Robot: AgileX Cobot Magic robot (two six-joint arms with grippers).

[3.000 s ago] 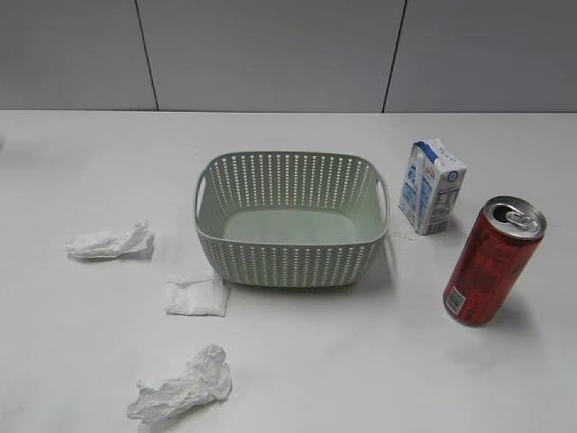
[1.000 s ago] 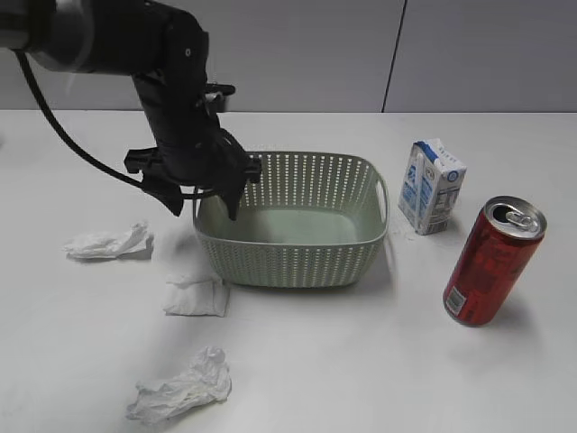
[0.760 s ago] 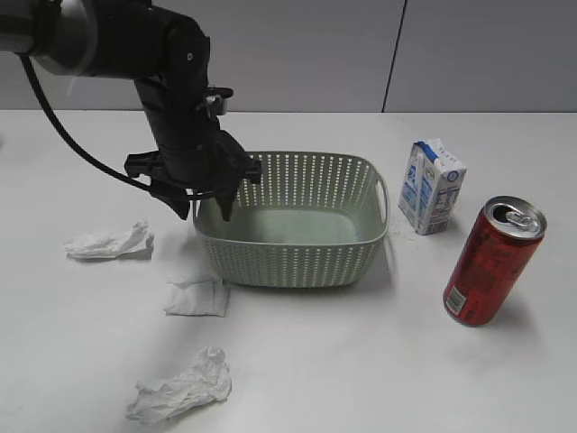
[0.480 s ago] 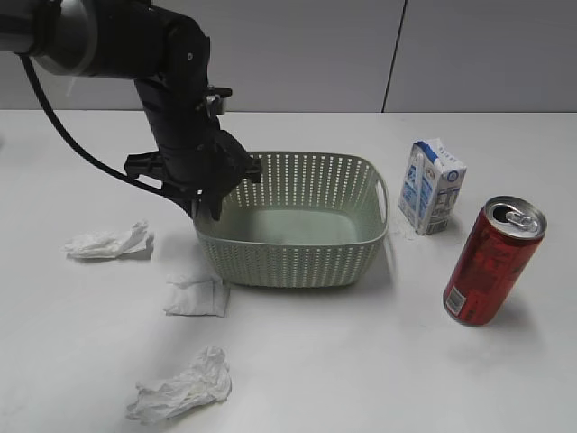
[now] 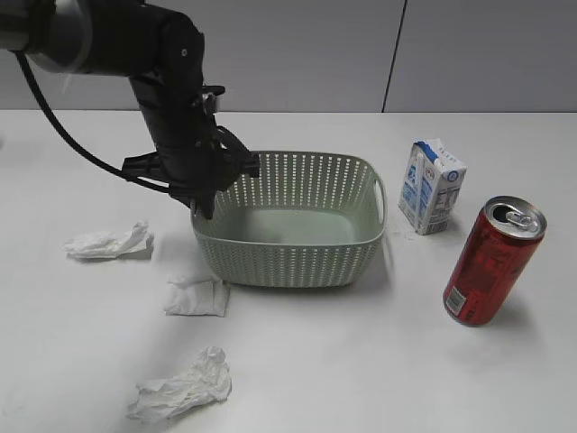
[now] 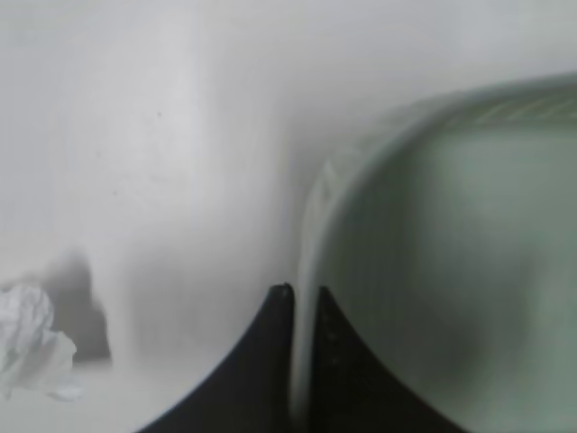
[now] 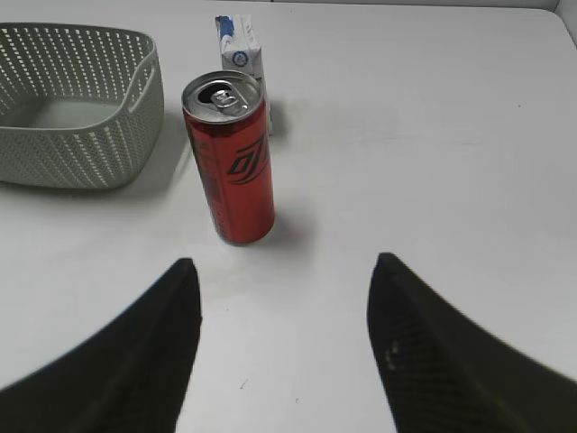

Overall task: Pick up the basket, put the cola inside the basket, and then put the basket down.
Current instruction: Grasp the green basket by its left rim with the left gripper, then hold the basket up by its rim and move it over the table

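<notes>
My right gripper should grab the upper part (image 5: 508, 234) (image 7: 227, 128) of the red cola can, below the can's silver top.
The pale sage-green basket (image 5: 293, 221) stands in the middle of the table. My left gripper (image 5: 206, 204) is shut on the basket's left rim (image 6: 306, 271), one finger outside the wall and one inside. The basket still sits flat on the table. The red cola can (image 5: 491, 262) stands upright at the right, apart from the basket. It shows in the right wrist view (image 7: 230, 158), ahead and to the left of my open, empty right gripper (image 7: 284, 271). The right gripper does not show in the exterior view.
A blue-and-white carton (image 5: 432, 187) stands between the basket and the can, also in the right wrist view (image 7: 239, 45). Crumpled tissues (image 5: 196, 295) lie at the left (image 5: 110, 242), front of the basket and near the front edge (image 5: 180, 388).
The left arm came in from the left, lowered over the basket's left rim and shut its fingers on it. The basket has shifted slightly left. The can and carton have not moved.
</notes>
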